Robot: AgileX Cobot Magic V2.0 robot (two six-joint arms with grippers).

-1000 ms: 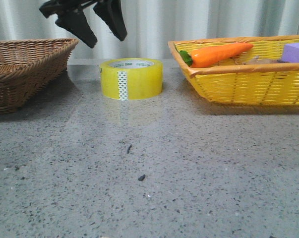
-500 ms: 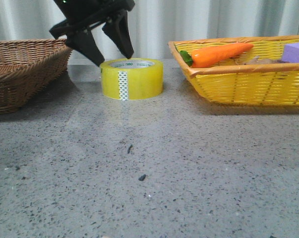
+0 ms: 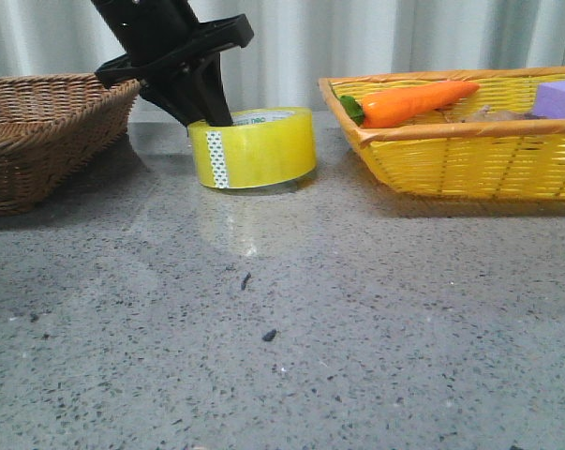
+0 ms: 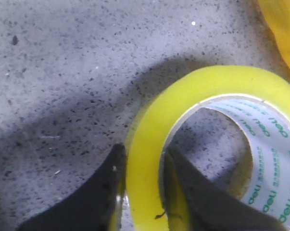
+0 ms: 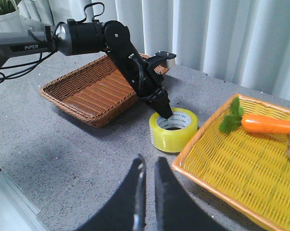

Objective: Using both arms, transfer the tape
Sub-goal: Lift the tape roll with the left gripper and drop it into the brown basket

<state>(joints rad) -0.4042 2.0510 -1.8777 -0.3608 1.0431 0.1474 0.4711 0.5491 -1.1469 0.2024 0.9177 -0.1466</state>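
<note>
Next, my left gripper will lift the tape over the brown wicker basket (image 3: 7, 115) and drop it in.
The tape (image 3: 259, 148), a wide yellow roll with a white core and a white patterned strip, stands on the grey table between two baskets, slightly tilted. My left gripper (image 3: 212, 117) reaches down onto its left rim. In the left wrist view the gripper (image 4: 144, 149) is shut on the tape (image 4: 217, 91), with one finger inside the core and one outside the wall. The right wrist view shows the tape (image 5: 176, 130) with the left gripper (image 5: 165, 113) on it. My right gripper (image 5: 147, 161) is shut and empty, above the table short of the tape.
A brown wicker basket (image 3: 38, 131) stands left of the tape. A yellow basket (image 3: 469, 159) to its right holds an orange carrot (image 3: 413, 101) and a purple block (image 3: 558, 97). Small dark specks (image 3: 268, 335) lie on the table in front.
My left gripper came down from above the tape, straddled its left wall and closed on it. The tape has tipped and shifted slightly right.
</note>
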